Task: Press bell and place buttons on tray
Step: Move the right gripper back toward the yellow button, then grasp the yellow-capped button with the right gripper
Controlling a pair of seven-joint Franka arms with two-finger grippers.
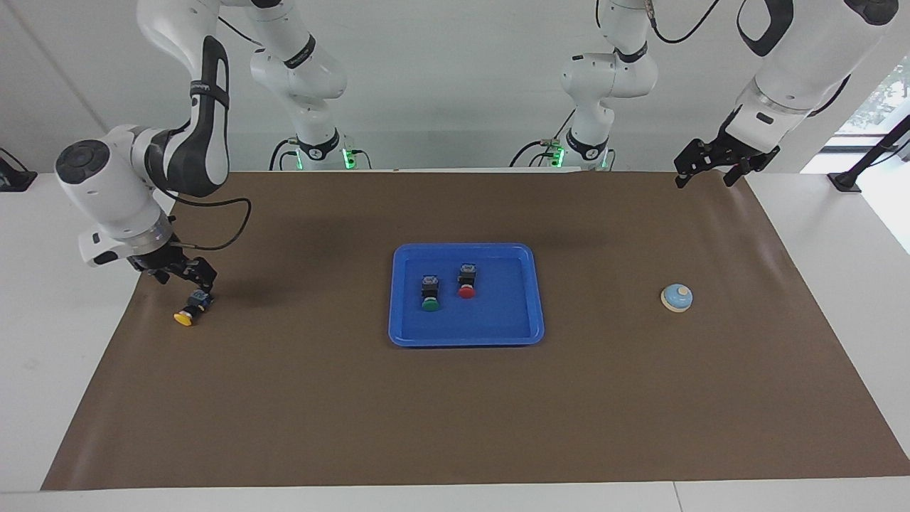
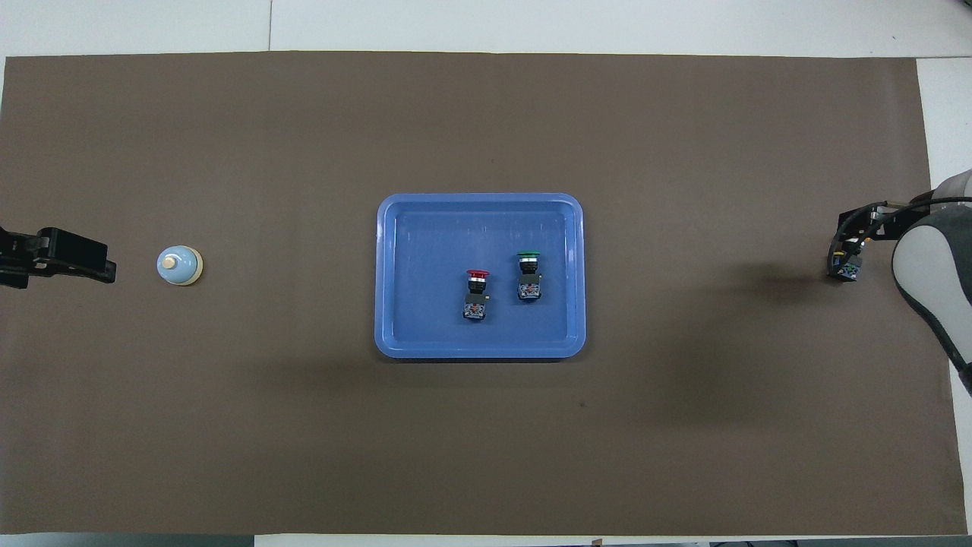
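Observation:
I need to next close my right gripper on the yellow button's black body [image 2: 849,264], so that its cap stays free.
The yellow button [image 1: 190,308] lies on its side on the brown mat at the right arm's end of the table. My right gripper [image 1: 186,276] hangs open just over it, with nothing between its fingers. From overhead, the right gripper [image 2: 852,234] covers the cap and only the yellow button's black body [image 2: 844,268] shows. The green button [image 1: 429,293] [image 2: 528,275] and red button [image 1: 466,281] [image 2: 476,292] lie in the blue tray [image 1: 466,336] [image 2: 478,351]. The bell [image 1: 677,297] [image 2: 179,265] sits toward the left arm's end. My left gripper [image 1: 707,174] [image 2: 87,262] waits open above the middle of the mat's side edge.
A brown mat [image 1: 455,412] covers most of the white table [image 1: 43,341]. The arms' bases stand at the table's edge nearest the robots. Nothing else lies on the mat.

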